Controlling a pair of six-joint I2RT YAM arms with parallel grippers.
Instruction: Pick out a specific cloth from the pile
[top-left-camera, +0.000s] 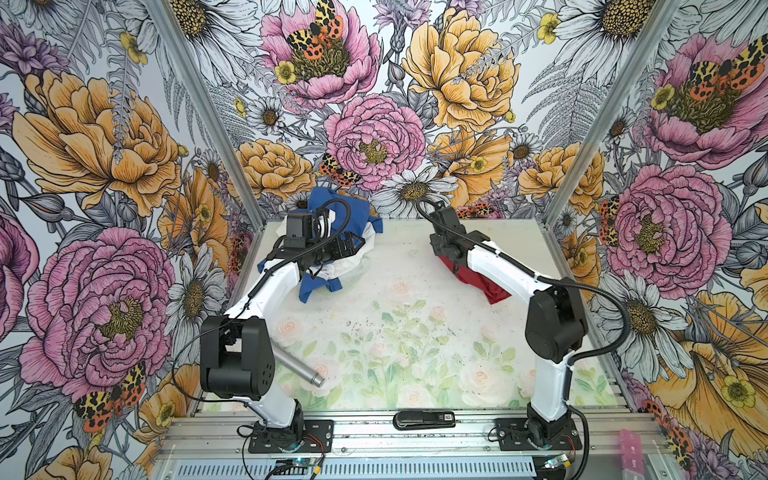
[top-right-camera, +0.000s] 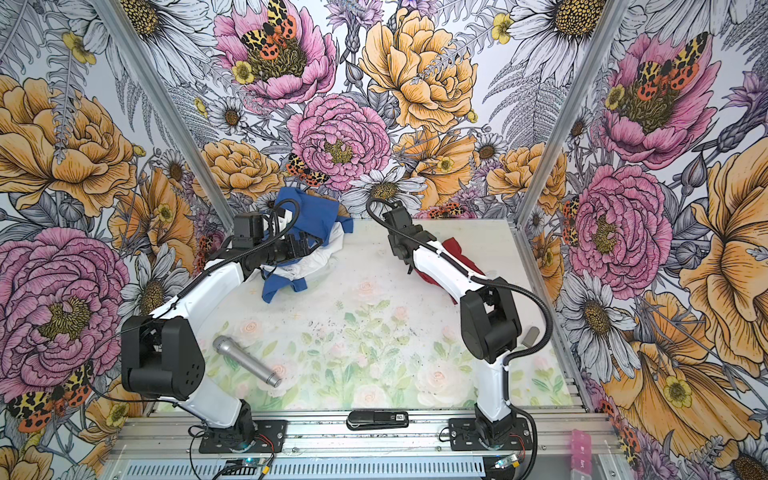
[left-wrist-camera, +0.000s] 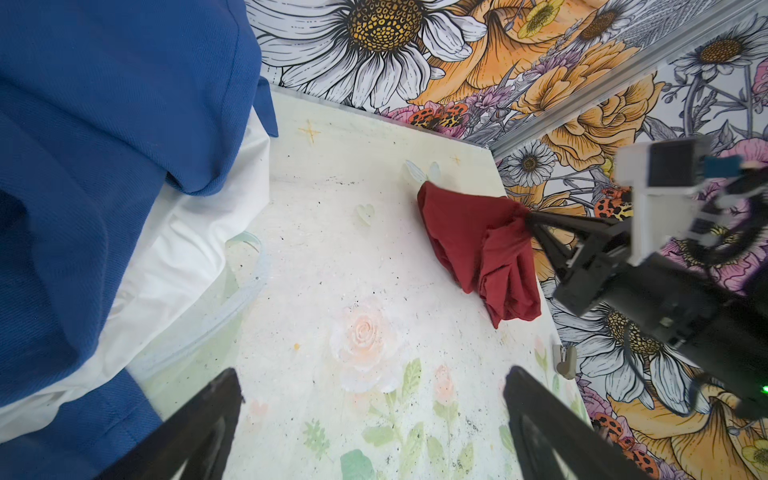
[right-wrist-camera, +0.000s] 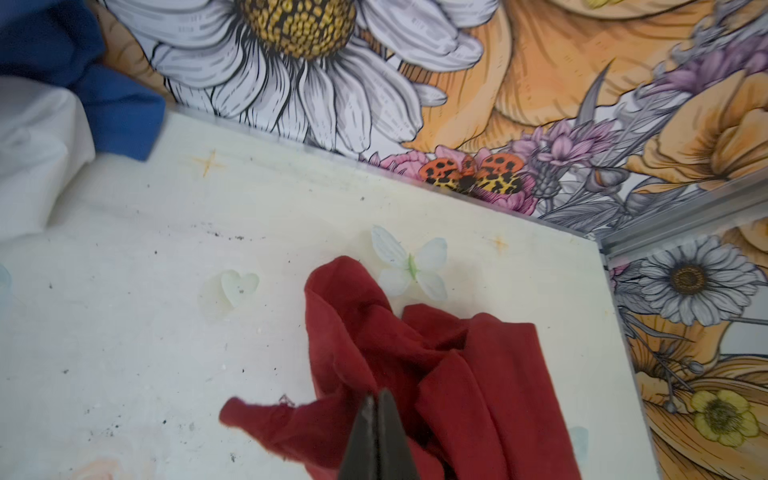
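Note:
My right gripper is going to release the gathered fold at the right edge of the red cloth (top-left-camera: 483, 272) (right-wrist-camera: 432, 409) on the table.
The pile (top-left-camera: 328, 212) (top-right-camera: 307, 216) is a rumpled heap of royal-blue and white cloth at the back left of the table, shown close up in the left wrist view (left-wrist-camera: 104, 166). My left gripper (top-left-camera: 352, 246) (top-right-camera: 306, 245) (left-wrist-camera: 374, 382) hovers open at the pile's right edge, nothing between its fingers. A red cloth (top-left-camera: 494, 286) (top-right-camera: 457, 249) (left-wrist-camera: 469, 232) (right-wrist-camera: 415, 353) lies apart at the back right. My right gripper (left-wrist-camera: 528, 216) (right-wrist-camera: 377, 395) is shut on a gathered fold of it. In both top views the right wrist hides those fingers.
A silver cylinder (top-left-camera: 297, 368) (top-right-camera: 245, 360) lies front left beside the left arm. A black device (top-left-camera: 424, 419) sits on the front rail. A small grey clip (left-wrist-camera: 563, 361) rests at the right table edge. A clear plastic rim (left-wrist-camera: 245, 299) shows under the pile. Flowered walls enclose three sides.

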